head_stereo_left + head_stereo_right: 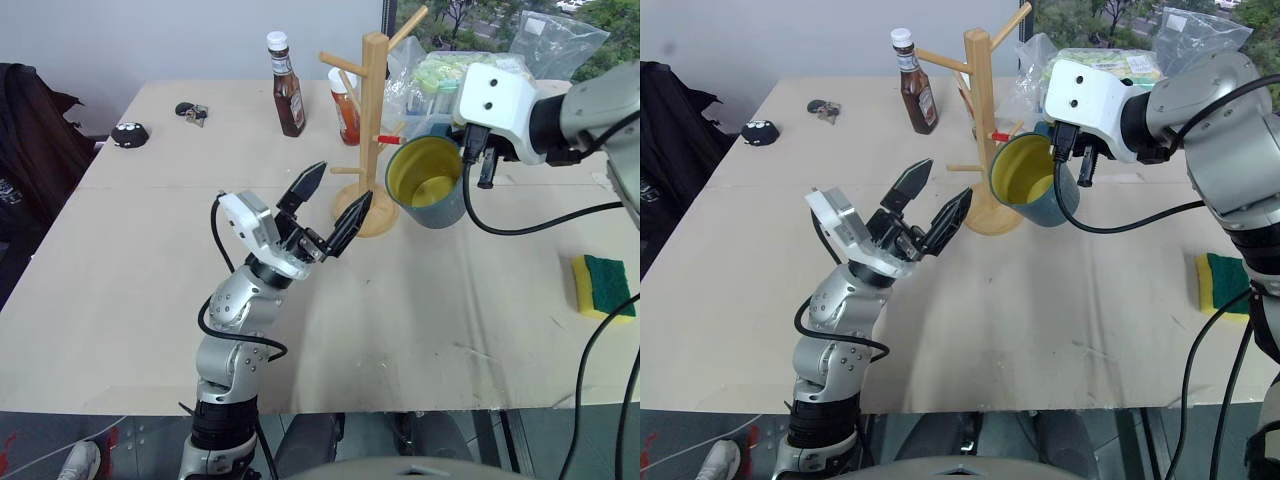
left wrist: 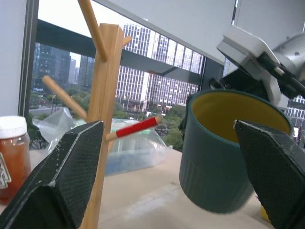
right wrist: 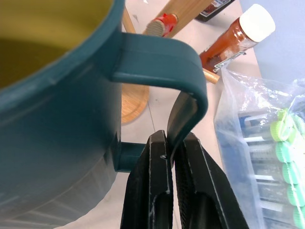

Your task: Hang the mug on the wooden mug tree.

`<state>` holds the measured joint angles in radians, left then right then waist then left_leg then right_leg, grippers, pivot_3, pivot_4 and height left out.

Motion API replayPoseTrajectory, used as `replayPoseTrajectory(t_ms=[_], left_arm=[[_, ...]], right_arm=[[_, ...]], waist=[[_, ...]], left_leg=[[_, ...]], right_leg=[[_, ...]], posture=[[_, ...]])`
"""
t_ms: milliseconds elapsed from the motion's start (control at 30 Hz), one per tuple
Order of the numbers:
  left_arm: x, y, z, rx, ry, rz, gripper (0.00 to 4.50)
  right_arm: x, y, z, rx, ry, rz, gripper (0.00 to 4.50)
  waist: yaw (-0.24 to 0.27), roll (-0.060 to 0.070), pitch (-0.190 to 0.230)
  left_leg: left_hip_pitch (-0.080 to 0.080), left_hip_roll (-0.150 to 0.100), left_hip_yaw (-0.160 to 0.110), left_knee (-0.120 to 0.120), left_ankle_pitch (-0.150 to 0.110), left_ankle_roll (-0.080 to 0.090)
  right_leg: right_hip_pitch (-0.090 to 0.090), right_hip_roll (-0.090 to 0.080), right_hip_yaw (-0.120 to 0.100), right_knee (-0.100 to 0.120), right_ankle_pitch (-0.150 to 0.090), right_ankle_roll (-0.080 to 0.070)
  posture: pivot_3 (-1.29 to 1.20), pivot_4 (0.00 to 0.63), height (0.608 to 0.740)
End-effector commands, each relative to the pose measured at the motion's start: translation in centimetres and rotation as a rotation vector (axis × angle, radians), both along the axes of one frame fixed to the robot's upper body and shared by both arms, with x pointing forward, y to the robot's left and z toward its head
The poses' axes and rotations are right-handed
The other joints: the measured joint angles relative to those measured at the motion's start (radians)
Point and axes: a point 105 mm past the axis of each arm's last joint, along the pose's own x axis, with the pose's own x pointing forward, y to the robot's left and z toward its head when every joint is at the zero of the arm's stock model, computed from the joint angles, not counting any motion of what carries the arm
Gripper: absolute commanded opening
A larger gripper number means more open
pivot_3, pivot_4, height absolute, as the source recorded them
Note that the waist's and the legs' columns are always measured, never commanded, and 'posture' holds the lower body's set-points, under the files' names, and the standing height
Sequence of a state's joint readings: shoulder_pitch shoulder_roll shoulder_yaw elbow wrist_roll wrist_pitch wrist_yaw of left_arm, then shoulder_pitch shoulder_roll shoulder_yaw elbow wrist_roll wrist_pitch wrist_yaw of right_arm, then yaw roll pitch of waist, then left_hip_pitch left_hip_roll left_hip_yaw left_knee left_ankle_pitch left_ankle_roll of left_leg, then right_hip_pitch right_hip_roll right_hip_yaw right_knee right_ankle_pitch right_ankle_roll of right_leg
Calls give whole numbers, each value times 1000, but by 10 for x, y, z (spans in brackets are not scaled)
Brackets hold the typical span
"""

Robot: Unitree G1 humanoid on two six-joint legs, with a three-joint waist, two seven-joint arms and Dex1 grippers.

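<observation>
The mug will hang just below the red-tipped peg, in front of the pole (image 1: 381, 179) (image 3: 143, 52), after my right gripper lets it go.
The dark teal mug (image 1: 428, 185) with a yellow inside hangs in the air, tilted so its mouth faces me, just right of the wooden mug tree (image 1: 373, 110). My right gripper (image 3: 172, 151) is shut on the mug's loop handle (image 3: 190, 90), pinching its outer strap. The handle sits close beside the tree's red-tipped peg (image 1: 390, 139). My left gripper (image 1: 340, 187) stands open in front of the tree's round base (image 1: 368, 215), pointing up at the pole and the mug with nothing between its fingers.
A brown and a red-orange sauce bottle (image 1: 287, 85) (image 1: 346, 108) stand behind the tree. A clear plastic bag (image 1: 450, 70) of goods lies at the back right. A yellow-and-green sponge (image 1: 604, 285) lies at the right edge. Small dark items (image 1: 129, 133) sit at the back left.
</observation>
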<state>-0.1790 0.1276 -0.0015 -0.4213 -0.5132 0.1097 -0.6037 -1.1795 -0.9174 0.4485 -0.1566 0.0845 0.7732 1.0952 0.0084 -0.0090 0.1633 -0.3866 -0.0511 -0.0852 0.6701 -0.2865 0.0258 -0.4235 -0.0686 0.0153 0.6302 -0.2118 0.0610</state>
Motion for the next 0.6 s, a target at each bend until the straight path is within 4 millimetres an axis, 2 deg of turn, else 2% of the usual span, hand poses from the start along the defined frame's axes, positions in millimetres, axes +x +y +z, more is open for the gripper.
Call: replayPoseTrajectory(t_ms=[33,300,600], left_arm=[[-5,-1,-2,26,-8,-10,4500],[-6,4,-16,72,34,-2,4500],[-4,9,-37,137,124,24,4500]], right_arm=[[3,8,20,-50,-85,35,33],[14,28,26,-118,-121,89,33],[20,36,23,-180,-130,110,33]], waist=[[0,0,0],[-2,0,0],[1,0,0]], left_leg=[[0,0,0,0,0,0],[0,0,0,0,0,0],[-1,0,0,0,0,0]], right_leg=[[0,0,0,0,0,0],[0,0,0,1,0,0],[-2,0,1,2,0,0]], posture=[[0,150,740],[0,150,740],[0,150,740]])
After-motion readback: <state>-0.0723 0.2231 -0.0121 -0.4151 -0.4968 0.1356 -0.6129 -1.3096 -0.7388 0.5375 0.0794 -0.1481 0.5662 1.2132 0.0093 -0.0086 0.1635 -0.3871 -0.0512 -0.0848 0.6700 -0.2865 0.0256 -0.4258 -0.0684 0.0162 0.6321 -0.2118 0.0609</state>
